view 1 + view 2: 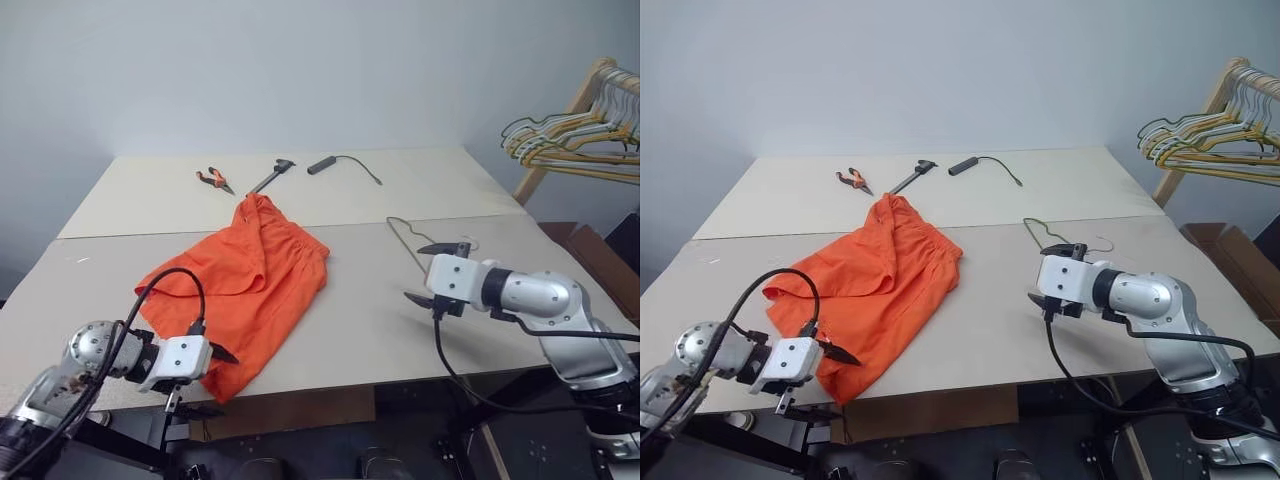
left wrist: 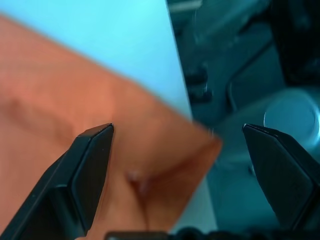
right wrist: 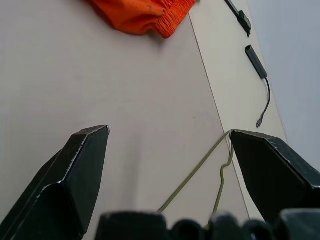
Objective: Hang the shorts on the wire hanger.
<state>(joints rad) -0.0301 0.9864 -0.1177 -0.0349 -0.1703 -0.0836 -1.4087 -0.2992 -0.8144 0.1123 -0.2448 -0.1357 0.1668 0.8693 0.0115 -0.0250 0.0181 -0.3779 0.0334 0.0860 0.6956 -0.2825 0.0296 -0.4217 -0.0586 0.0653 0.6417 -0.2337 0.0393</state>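
The orange shorts are next for my right gripper, which should go and close on their side edge, just beside the near end of the elastic waistband (image 1: 324, 260) (image 3: 146, 30).
The orange shorts (image 1: 245, 285) lie crumpled on the near table, one corner hanging over the front edge. My left gripper (image 1: 226, 382) hovers open at that front corner, its fingers straddling the orange fabric (image 2: 150, 170) without pinching it. The wire hanger (image 1: 402, 238) lies flat on the table to the right, a thin olive wire partly hidden behind my right gripper (image 1: 414, 272). That gripper stands open well above the table, and the wire (image 3: 197, 170) lies beneath and beyond its fingers (image 3: 75, 170) without touching them.
On the far table lie orange-handled pliers (image 1: 214, 179), a black long-handled tool (image 1: 272, 177) and a black cabled stick (image 1: 322, 165). A wooden rack with several pale hangers (image 1: 575, 135) stands at the right. Bare tabletop (image 1: 370, 320) separates the shorts from the right gripper.
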